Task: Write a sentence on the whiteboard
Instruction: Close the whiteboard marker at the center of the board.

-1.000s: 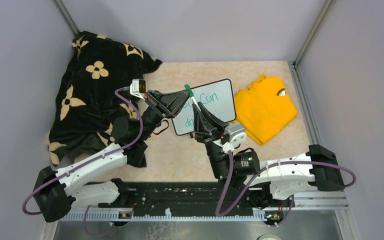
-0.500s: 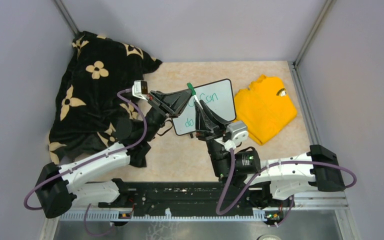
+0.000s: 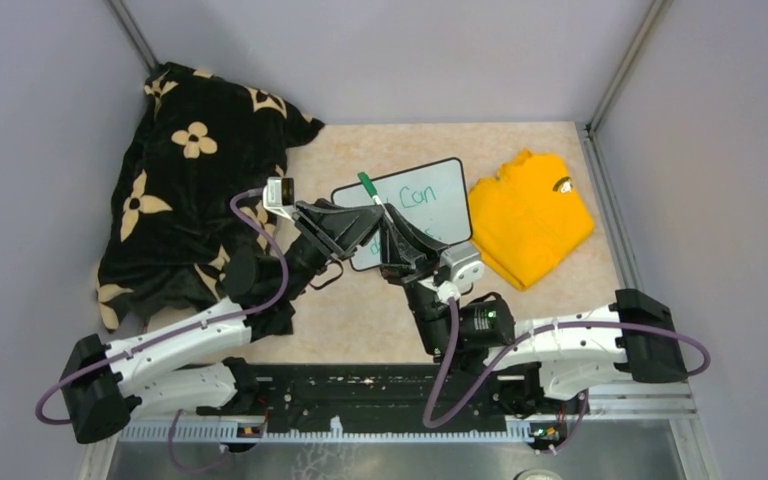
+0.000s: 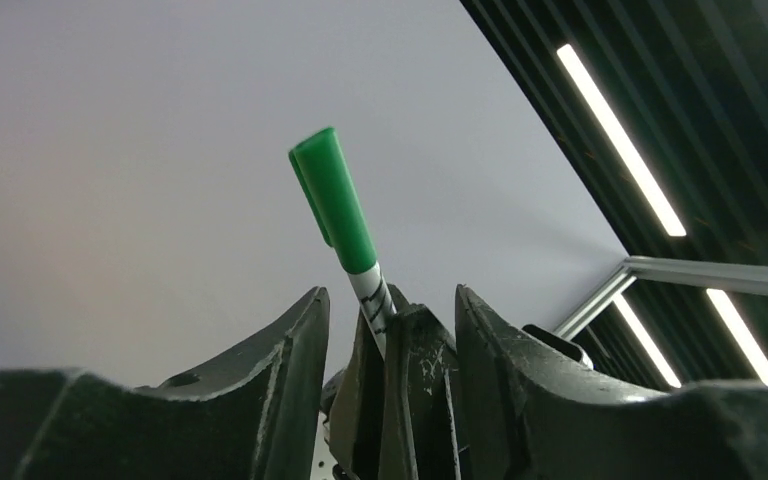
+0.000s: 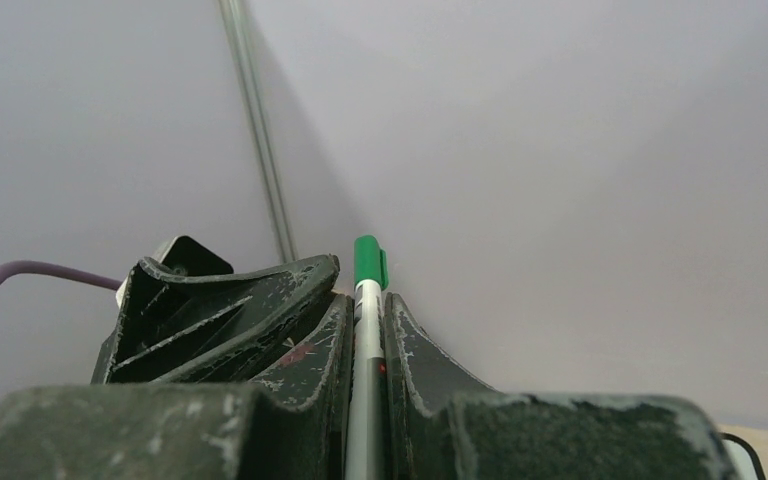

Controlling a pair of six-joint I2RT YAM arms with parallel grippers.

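Note:
My left gripper straddles my right fingertips on the marker's white body, so it should back off along the marker and close on the green cap (image 3: 367, 184).
The whiteboard (image 3: 438, 208) lies flat at the middle back of the table, with green writing on it. My right gripper (image 3: 387, 212) is raised over its near left part and shut on a white marker with a green cap (image 3: 365, 183). The cap end points up and away. The marker shows between the shut jaws in the right wrist view (image 5: 365, 300). My left gripper (image 3: 368, 222) is open. Its fingers straddle the right gripper's fingertips and the marker (image 4: 332, 200) without touching them. The marker's lower end is hidden.
A folded yellow shirt (image 3: 530, 215) lies right of the board. A black blanket with cream flowers (image 3: 185, 190) is heaped at the back left, under the left arm. Grey walls close in the table on three sides.
My right gripper has shifted left and my left gripper toward the near side over the board. The marker's green cap has swung left. The left gripper's fingers now lie alongside the right gripper's.

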